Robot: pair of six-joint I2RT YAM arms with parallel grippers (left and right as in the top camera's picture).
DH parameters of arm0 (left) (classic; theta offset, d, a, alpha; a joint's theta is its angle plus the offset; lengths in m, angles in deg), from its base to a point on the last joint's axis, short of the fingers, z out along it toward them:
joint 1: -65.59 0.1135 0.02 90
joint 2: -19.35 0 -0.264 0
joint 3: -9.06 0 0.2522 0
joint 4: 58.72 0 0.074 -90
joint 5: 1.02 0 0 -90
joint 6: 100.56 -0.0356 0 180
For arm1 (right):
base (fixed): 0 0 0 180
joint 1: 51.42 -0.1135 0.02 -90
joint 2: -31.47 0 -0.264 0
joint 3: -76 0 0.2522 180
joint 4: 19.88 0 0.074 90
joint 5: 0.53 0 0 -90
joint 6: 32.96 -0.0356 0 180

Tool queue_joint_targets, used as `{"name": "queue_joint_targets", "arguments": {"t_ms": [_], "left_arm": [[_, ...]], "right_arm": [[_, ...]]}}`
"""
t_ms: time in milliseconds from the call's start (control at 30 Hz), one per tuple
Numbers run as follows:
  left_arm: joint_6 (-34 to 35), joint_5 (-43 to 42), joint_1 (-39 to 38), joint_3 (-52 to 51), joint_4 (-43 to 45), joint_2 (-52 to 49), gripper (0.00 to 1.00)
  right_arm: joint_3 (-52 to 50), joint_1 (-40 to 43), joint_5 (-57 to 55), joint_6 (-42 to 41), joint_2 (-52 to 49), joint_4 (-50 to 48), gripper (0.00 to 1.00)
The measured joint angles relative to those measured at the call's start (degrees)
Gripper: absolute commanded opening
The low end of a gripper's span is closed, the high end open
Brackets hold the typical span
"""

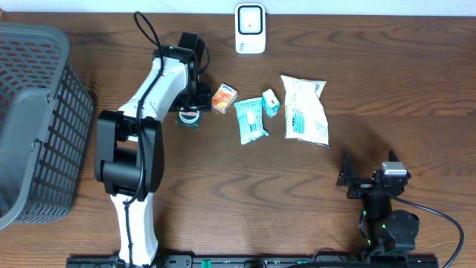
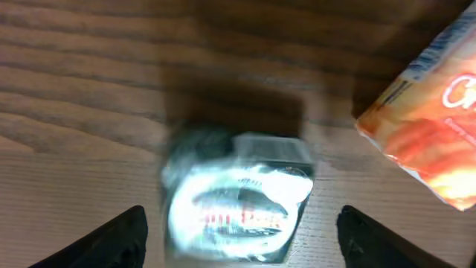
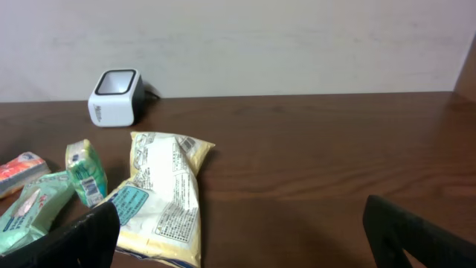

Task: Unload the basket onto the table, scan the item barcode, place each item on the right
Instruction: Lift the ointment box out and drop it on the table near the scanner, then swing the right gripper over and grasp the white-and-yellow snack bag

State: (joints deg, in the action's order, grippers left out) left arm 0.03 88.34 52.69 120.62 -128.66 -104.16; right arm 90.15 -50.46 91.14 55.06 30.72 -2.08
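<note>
My right gripper is to grab the large cream bag next by the middle of its long edge (image 1: 318, 106) (image 3: 195, 177) farthest from the small green pack.
A small white-and-teal tub (image 1: 188, 117) with red lettering lies on the wooden table, blurred in the left wrist view (image 2: 238, 201). My left gripper (image 1: 190, 109) hangs right over it, open (image 2: 242, 216), one finger on each side with table showing in both gaps. The white barcode scanner (image 1: 251, 28) stands at the table's far edge and also shows in the right wrist view (image 3: 115, 97). My right gripper (image 1: 348, 179) rests open near the front right, nothing between its fingers (image 3: 242, 216).
An orange packet (image 1: 224, 97) lies just right of the tub (image 2: 435, 126). Further right lie a teal packet (image 1: 250, 120), a small green pack (image 1: 271, 103) and a large cream bag (image 1: 305, 109). A dark mesh basket (image 1: 37, 119) fills the left edge.
</note>
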Motion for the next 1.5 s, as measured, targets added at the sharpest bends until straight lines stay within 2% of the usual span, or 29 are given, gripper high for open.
{"name": "queue_joint_targets", "arguments": {"t_ms": [267, 367, 400, 667, 867, 1000, 1133, 1267, 1500], "left_arm": [[-0.1, 0.2, 0.9, 2.2, -2.4, 3.2, 0.88], [-0.1, 0.2, 2.6, 4.4, -2.8, 8.6, 0.90], [-0.1, 0.2, 3.4, 4.9, -2.8, 11.2, 0.98], [-0.1, 1.0, 11.6, 7.4, -5.4, 31.3, 0.98], [-0.1, 1.0, 12.2, 7.5, -10.7, 35.5, 0.98], [-0.1, 1.0, 12.3, 7.5, -10.9, 35.4, 0.98], [-0.1, 1.0, 12.3, 7.5, -10.9, 35.4, 0.98], [-0.1, 1.0, 12.3, 7.5, -10.9, 35.4, 0.98], [-0.1, 1.0, 12.3, 7.5, -10.9, 35.4, 0.98]], "right_arm": [[0.0, 0.0, 0.0, 0.0, 0.0, 0.0, 0.99], [0.0, 0.0, 0.0, 0.0, 0.0, 0.0, 0.99], [0.0, 0.0, 0.0, 0.0, 0.0, 0.0, 0.99], [0.0, 0.0, 0.0, 0.0, 0.0, 0.0, 0.99], [0.0, 0.0, -0.2, 0.0, 0.0, -0.6, 0.99], [0.0, 0.0, 3.1, -5.0, 0.0, -5.1, 0.99], [0.0, 0.0, 10.3, -12.5, 0.0, -5.3, 0.99], [0.0, 0.0, 14.9, -18.3, -0.2, -12.5, 0.99], [0.1, 0.0, 18.9, -30.8, -0.2, -40.4, 0.99]]}}
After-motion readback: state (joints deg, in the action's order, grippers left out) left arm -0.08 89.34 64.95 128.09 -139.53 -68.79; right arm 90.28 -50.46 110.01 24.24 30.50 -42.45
